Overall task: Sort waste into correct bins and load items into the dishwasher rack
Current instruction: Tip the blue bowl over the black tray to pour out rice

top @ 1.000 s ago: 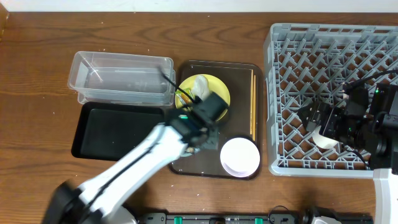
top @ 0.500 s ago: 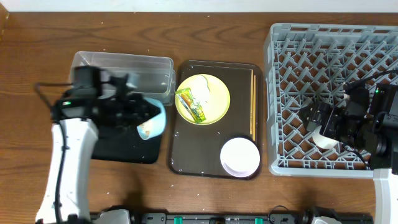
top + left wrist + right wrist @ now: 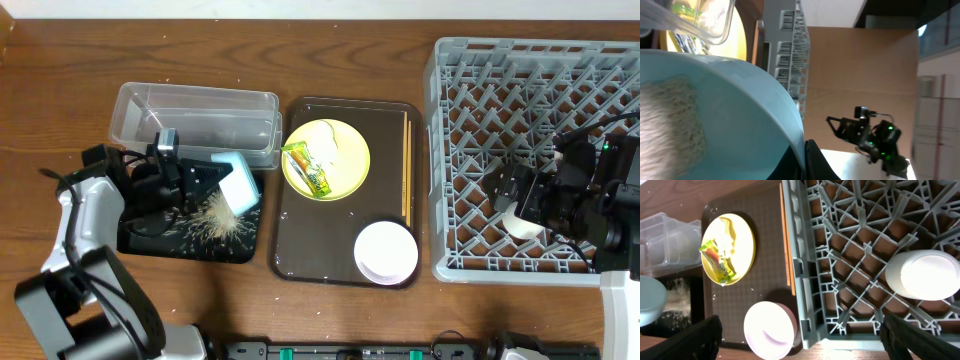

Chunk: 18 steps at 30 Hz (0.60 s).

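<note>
I will release the light blue bowl with my left gripper on the brown serving tray [image 3: 303,241] beside the white bowl.
My left gripper [image 3: 205,178] is shut on the rim of the light blue bowl [image 3: 237,183], which is tipped on its side over the black tray [image 3: 150,240]. Rice and crumbs [image 3: 212,217] lie spilled on that tray. In the left wrist view the finger [image 3: 807,160] pinches the bowl's rim [image 3: 740,125]. The yellow plate [image 3: 345,170] holds the wrapper [image 3: 308,168] and the tissue [image 3: 325,140]. The white bowl [image 3: 386,251] and chopsticks [image 3: 406,170] lie on the brown serving tray. My right gripper [image 3: 510,200] is open above the rack [image 3: 530,70], near the white cup [image 3: 522,222].
The clear tub [image 3: 195,125] stands behind the black tray, touching it. The brown serving tray [image 3: 340,240] sits between the bins and the rack. In the right wrist view the cup [image 3: 922,275] sits among the rack's pegs, and the white bowl [image 3: 770,330] is beside the rack's wall.
My left arm swung left from the serving tray with the blue bowl and tipped it over the black tray; rice now lies spilled there. The right arm has not moved.
</note>
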Available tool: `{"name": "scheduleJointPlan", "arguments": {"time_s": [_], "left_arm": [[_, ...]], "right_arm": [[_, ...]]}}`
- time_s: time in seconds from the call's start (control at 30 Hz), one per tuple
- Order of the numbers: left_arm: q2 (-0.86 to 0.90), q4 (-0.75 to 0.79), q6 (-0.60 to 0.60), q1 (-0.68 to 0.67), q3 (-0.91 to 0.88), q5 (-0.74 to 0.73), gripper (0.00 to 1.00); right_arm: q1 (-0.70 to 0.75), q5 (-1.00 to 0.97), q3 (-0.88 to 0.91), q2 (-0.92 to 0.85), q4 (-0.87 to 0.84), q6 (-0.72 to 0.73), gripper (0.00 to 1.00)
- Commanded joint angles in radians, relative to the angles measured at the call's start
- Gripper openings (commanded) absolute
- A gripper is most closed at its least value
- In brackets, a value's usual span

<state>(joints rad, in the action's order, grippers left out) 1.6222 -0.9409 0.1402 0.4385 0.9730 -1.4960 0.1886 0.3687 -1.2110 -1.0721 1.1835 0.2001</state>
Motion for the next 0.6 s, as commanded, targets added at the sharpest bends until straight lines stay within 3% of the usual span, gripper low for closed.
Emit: {"name": "scheduleJointPlan", "arguments": {"time_s": [0.0, 0.23, 0.3, 0.37, 0.43, 0.5, 0.53, 0.57], "left_arm": [[0.028, -0.005, 0.039, 0.005, -0.006, -0.077, 0.06], [0.034, 0.027, 0.057, 0.054, -0.006, -0.027, 0.06], [0.039, 0.013, 0.005, 0.076, -0.009, 0.002, 0.06], [0.036, -0.071, 0.06, 0.082, -0.022, -0.076, 0.06], [0.04, -0.02, 0.121, 0.086, -0.023, -0.005, 0.06], [0.051, -0.003, 0.016, 0.093, -0.024, 0.085, 0.06], [0.052, -0.062, 0.032, 0.09, -0.032, 0.027, 0.06], [0.049, -0.147, 0.124, 0.08, -0.044, -0.075, 0.06]], "right_arm": [[0.006, -0.002, -0.01, 0.001, 0.0, -0.014, 0.99], [0.006, -0.002, -0.01, 0.001, 0.018, -0.015, 0.99], [0.006, -0.002, -0.01, 0.001, 0.017, -0.015, 0.99], [0.006, -0.002, -0.01, 0.001, 0.018, -0.015, 0.99], [0.006, -0.001, -0.01, 0.001, 0.018, -0.014, 0.99], [0.006, -0.001, -0.01, 0.001, 0.016, -0.014, 0.99], [0.006, 0.0, -0.01, 0.001, 0.017, -0.014, 0.99], [0.006, 0.0, -0.01, 0.001, 0.018, -0.014, 0.99]]}}
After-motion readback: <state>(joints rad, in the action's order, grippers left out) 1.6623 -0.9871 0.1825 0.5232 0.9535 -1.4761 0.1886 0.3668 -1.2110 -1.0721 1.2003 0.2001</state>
